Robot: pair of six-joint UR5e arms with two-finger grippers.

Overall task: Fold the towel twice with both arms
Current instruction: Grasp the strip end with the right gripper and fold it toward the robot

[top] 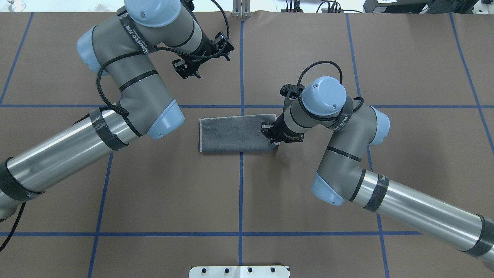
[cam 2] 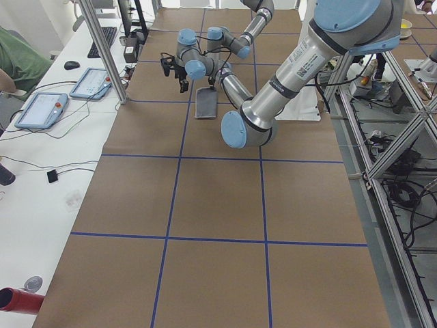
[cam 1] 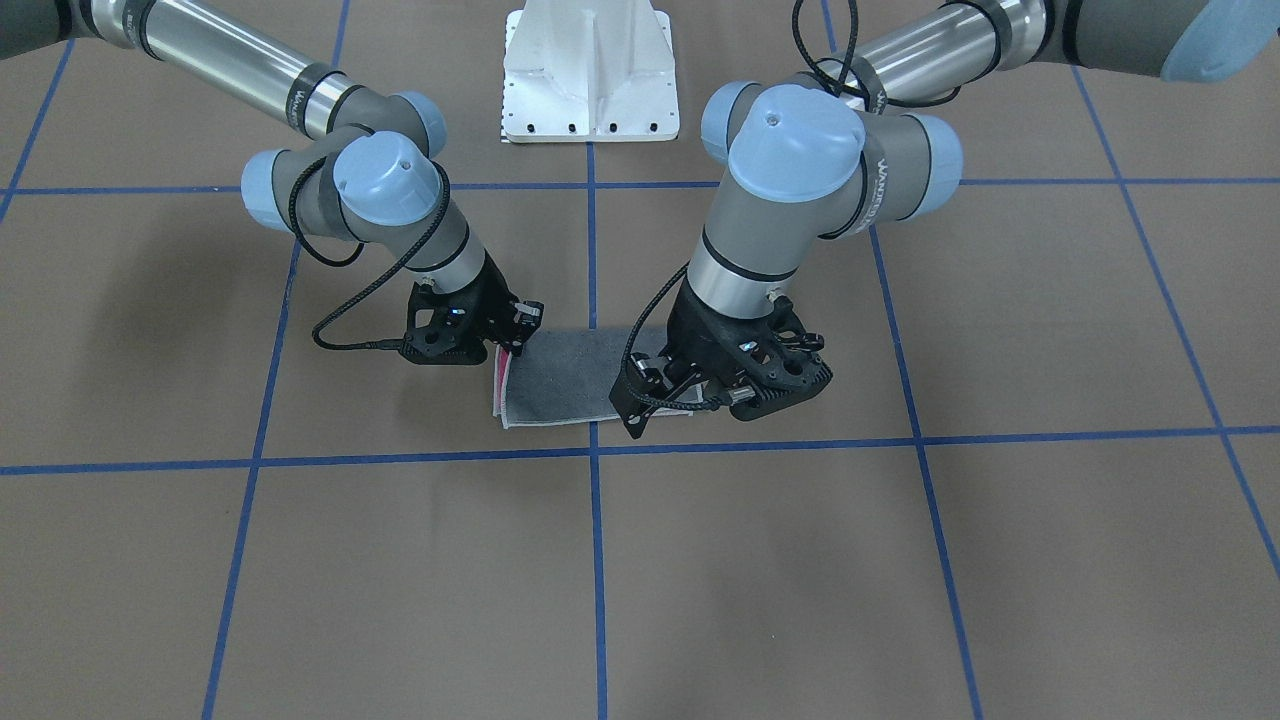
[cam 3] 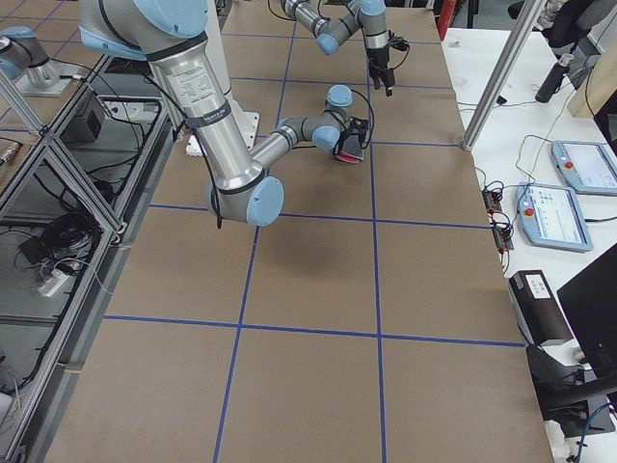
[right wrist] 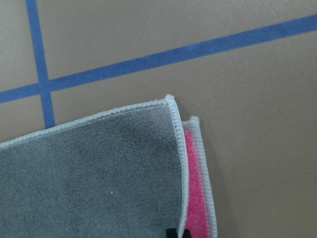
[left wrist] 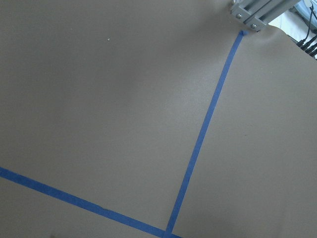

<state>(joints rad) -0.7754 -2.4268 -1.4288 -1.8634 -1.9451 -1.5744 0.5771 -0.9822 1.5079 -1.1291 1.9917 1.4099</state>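
Note:
Next, my right gripper lets go of the towel on my left gripper's side of the pedestal's blue tape line (cam 1: pixel 662 294).
The towel (cam 1: pixel 570 380) lies folded into a long strip, dark grey face up (top: pixel 231 135), with a pale stitched border. Pink (right wrist: pixel 194 198) peeks out from the lower layer at its short end. My right gripper (cam 1: pixel 516 338) is down at that end (top: pixel 271 138) and appears shut on the towel's edge, which rises slightly toward it. A dark fingertip barely shows at the bottom of the right wrist view. My left gripper (top: pixel 202 58) hangs open above the table, away from the towel, toward the far side (cam 1: pixel 640 395). Its wrist view shows mostly paper and blue tape.
Brown paper with a blue tape grid (top: pixel 241 173) covers the table. The white pedestal base (cam 1: pixel 590 90) stands at the robot's edge. A side bench holds tablets (cam 2: pixel 41 109) and a keyboard, with a person's green sleeve (cam 2: pixel 17 58) beside it. Metal frame posts (cam 3: pixel 496 72) line the table's long side.

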